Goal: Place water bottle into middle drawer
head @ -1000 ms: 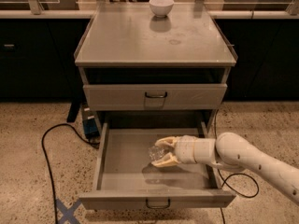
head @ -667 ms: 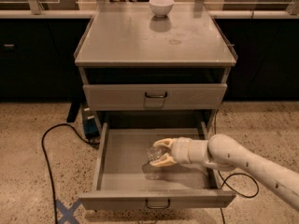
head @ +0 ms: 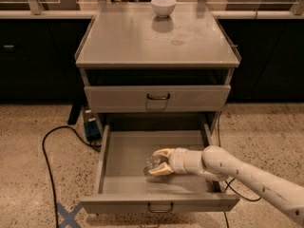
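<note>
Next, my gripper lets go of the water bottle near the centre of the middle drawer's grey bottom (head: 156,165).
The middle drawer (head: 123,151) is pulled out wide, a shallow grey tray with a dark wire handle (head: 160,207) on its front panel. My gripper (head: 159,162) reaches into it from the right on a white arm (head: 237,172). Its tan fingers (head: 163,152) are shut on the water bottle (head: 151,164), a small clear bottle held low over the drawer floor near its middle. Whether the bottle touches the floor I cannot tell.
Above the open drawer is a closed drawer (head: 158,99) with a dark handle. A white bowl (head: 163,6) stands at the back of the cabinet top (head: 156,42). A black cable (head: 50,146) and a blue object (head: 91,127) lie on the floor at the left.
My gripper has moved a little to the left and lower into the drawer, with the water bottle still in it. The drawer has not moved.
</note>
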Available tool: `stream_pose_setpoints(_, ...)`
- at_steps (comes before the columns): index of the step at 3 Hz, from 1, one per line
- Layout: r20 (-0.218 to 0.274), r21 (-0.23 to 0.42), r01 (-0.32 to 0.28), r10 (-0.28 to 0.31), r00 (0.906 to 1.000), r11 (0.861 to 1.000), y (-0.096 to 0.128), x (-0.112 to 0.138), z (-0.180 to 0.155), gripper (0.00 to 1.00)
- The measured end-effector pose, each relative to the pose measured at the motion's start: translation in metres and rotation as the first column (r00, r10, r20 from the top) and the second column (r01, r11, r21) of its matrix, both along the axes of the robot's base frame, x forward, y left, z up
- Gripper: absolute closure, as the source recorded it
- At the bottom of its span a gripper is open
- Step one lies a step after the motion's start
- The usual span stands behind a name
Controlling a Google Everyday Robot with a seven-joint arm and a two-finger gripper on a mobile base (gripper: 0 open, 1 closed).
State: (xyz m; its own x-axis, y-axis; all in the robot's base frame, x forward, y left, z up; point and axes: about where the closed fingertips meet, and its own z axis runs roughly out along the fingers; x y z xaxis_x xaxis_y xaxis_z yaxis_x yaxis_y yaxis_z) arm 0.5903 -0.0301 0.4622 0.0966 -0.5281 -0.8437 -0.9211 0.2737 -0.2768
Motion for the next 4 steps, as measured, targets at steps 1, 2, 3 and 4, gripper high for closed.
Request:
stream_pose_setpoints(1, -0.034, -0.035, 0.033, -0.035, 0.9988, 0.999, -0.003, 0.001, -0.015, 1.00)
stream_pose_setpoints(2, -0.041, -0.046, 0.027, -0.029, 0.9987, 0.999, 0.000, 0.001, -0.024, 1.00)
stream_pose_setpoints(3, -0.067, -0.068, 0.045, -0.050, 0.9965, 0.997, 0.000, 0.012, -0.043, 1.00)
stream_pose_setpoints(4, -0.069, -0.070, 0.044, -0.049, 0.9964, 0.997, 0.001, 0.012, -0.044, 0.82)
